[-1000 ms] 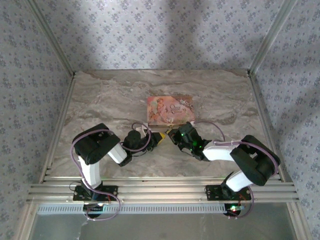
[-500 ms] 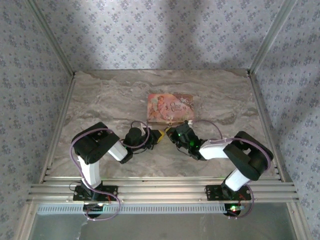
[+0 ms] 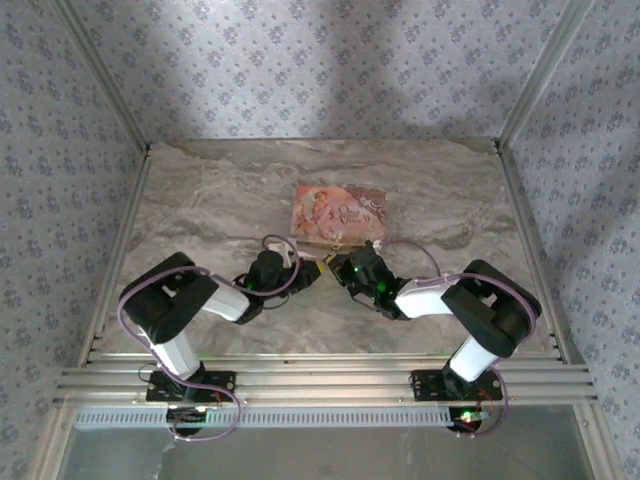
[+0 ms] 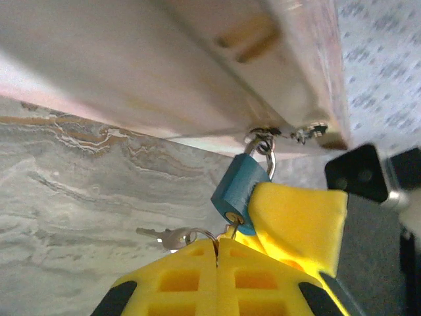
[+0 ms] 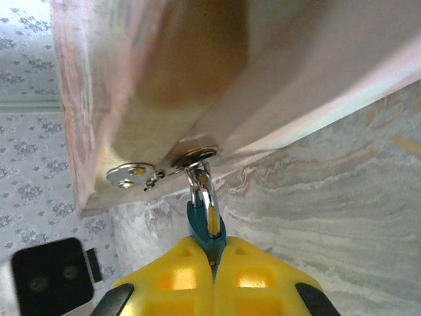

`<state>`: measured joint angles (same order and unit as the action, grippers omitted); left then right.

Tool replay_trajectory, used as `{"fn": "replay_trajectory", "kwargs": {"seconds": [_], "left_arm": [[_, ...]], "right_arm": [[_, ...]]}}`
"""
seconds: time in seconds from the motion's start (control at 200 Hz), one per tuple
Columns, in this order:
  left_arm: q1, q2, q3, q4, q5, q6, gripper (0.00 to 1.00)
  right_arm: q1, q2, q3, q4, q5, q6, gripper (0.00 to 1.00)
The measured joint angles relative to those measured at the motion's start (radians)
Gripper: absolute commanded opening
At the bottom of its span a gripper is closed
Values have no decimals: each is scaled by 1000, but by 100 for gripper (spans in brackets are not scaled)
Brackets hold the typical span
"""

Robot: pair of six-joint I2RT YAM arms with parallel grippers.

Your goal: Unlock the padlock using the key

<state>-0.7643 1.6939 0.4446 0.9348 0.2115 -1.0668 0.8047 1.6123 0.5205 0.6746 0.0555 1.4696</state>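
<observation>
The key is crooked to the padlock's keyhole in my left gripper, so next the gripper opens and takes the key's head (image 4: 232, 230) in line with the keyhole before it turns the key.
The small blue-green padlock (image 4: 238, 195) hangs by its shackle from the metal hasp (image 5: 195, 158) on the front of the pink floral box (image 3: 339, 212). My right gripper (image 5: 212, 255) is shut on the padlock (image 5: 208, 232) body, its yellow fingers (image 4: 297, 220) pressed to the lock's sides. My left gripper (image 4: 218, 243) is shut on the key, whose thin blade runs up to the keyhole in the padlock's bottom face. A ring with a spare silver key (image 4: 156, 236) dangles to the left of the fingers. In the top view both grippers (image 3: 328, 268) meet just in front of the box.
The box sits mid-table on the marble-patterned tabletop (image 3: 220, 200). Patterned walls with metal frame posts (image 3: 120, 110) close in the left, back and right sides. Aluminium rails (image 3: 320, 380) run along the near edge by the arm bases.
The left arm's elbow has swung out to the left and lower. Both grippers have edged towards the box, which has shifted slightly back and tilted. Both stay shut.
</observation>
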Motion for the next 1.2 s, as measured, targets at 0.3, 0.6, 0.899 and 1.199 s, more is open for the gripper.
{"fn": "replay_trajectory", "kwargs": {"seconds": [0.3,0.6,0.899,1.199], "left_arm": [[-10,-146,-14,-182,-9,218,38],[45,-160,-78,-98,108,18,44],[54,12,-111,216,156,-203,38],[60,77,-132,359,141,-305,39]], "right_arm": [[27,0,0,17,-43,26,0],[42,0,0,39,-71,43,0],[37,0,-13,50,-47,54,0],[34,-1,-36,89,-48,73,0]]}}
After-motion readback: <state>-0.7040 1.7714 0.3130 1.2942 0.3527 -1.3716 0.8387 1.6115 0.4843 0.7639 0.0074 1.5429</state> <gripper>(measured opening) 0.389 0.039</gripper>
